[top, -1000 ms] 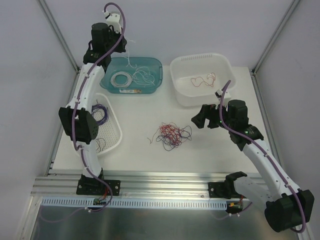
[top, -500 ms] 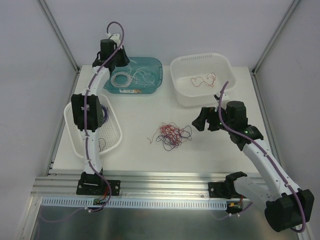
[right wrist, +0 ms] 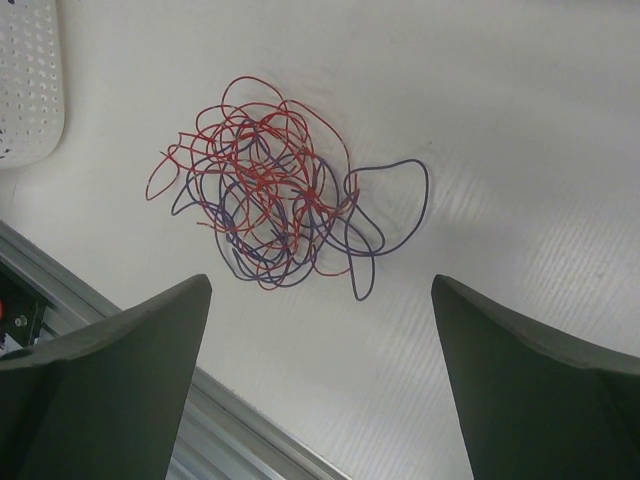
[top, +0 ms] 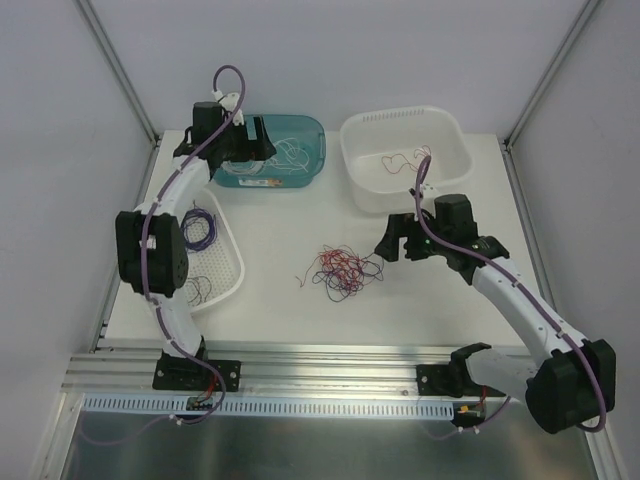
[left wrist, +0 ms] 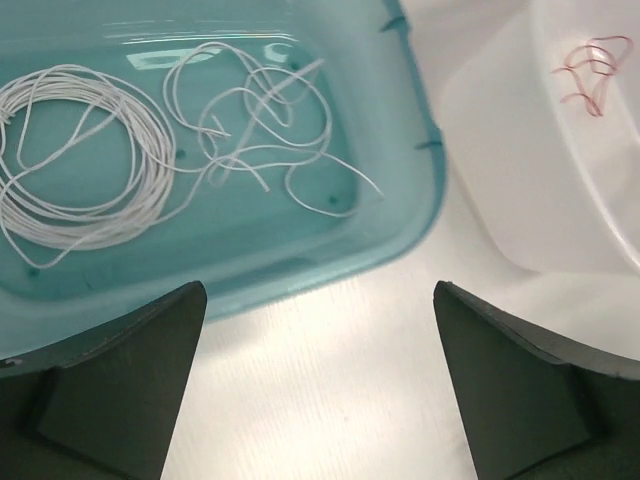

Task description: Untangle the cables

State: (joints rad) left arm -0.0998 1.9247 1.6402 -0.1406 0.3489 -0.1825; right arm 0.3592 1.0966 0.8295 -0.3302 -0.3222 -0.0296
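The middle of the tangled cables [top: 347, 267] [right wrist: 303, 197], where red and purple wires cross most thickly, is the next place my right gripper needs to go to and close.
The cables [top: 341, 270] lie as a tangled clump of thin red and dark purple wires mid-table; in the right wrist view the cables [right wrist: 268, 205] sit just ahead of my fingers. My right gripper [top: 392, 240] [right wrist: 320, 285] hovers open beside the clump's right side, nothing between its jaws. My left gripper [top: 248, 150] [left wrist: 318, 290] stands wide open at the near edge of the teal bin [top: 315, 140], empty. Inside the teal bin [left wrist: 400, 200] lie a white wire coil [left wrist: 75, 150] and loose white wires [left wrist: 260, 120].
A white tub [top: 450, 125] at the back right holds a red wire [top: 405, 158] [left wrist: 590, 65]. A perforated white basket [top: 225, 270] on the left holds purple wires [top: 198, 225]. An aluminium rail [top: 320, 370] runs along the near edge.
My left gripper came down from high above to the teal bin and went from shut to wide open. My right gripper moved left, closer to the clump.
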